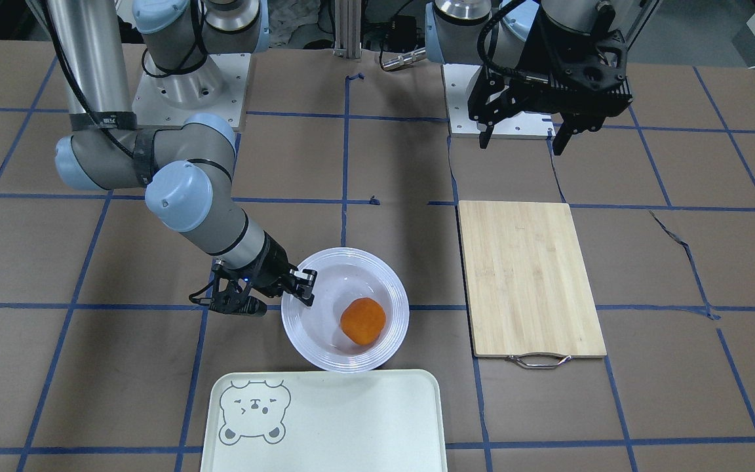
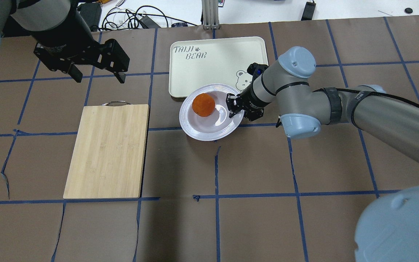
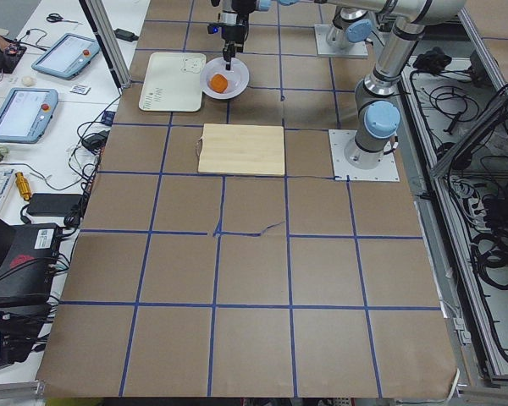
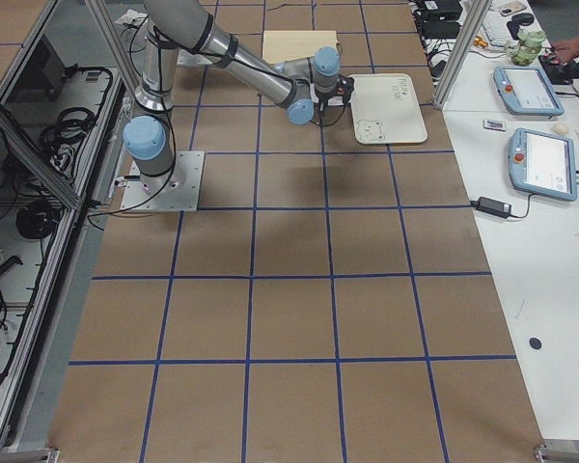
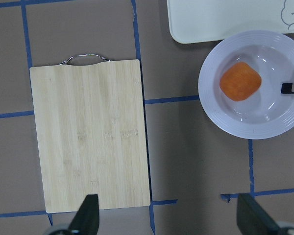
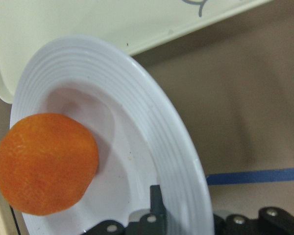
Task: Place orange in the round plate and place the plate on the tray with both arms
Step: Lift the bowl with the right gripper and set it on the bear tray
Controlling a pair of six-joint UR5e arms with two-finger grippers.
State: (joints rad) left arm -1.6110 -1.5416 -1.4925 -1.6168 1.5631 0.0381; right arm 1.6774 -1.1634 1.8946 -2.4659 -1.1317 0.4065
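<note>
I should use my right gripper to set the plate with the orange down on the tray's blank middle [image 1: 322,448] beside the bear's face. The plate is now just in front of the tray.
The orange [image 1: 362,320] [image 2: 203,104] lies in the sunken centre of the round plate [image 1: 325,357] [image 2: 202,135]. The plate is held in the air just in front of the tray [image 1: 351,419] [image 2: 213,65], its rim at the tray's near edge. My right gripper [image 1: 307,288] [image 2: 233,107] is shut on the plate's rim, on the side away from the cutting board. In the right wrist view one finger [image 6: 157,205] lies inside the plate beside the orange [image 6: 46,164]. My left gripper [image 1: 522,134] [image 2: 98,75] hangs open high above the table, holding nothing.
A wooden cutting board [image 1: 528,275] [image 2: 107,149] with a metal handle lies on the left arm's side, under the left gripper's view. The table is brown paper with a blue tape grid. Monitors and cables lie beyond the tray's far edge.
</note>
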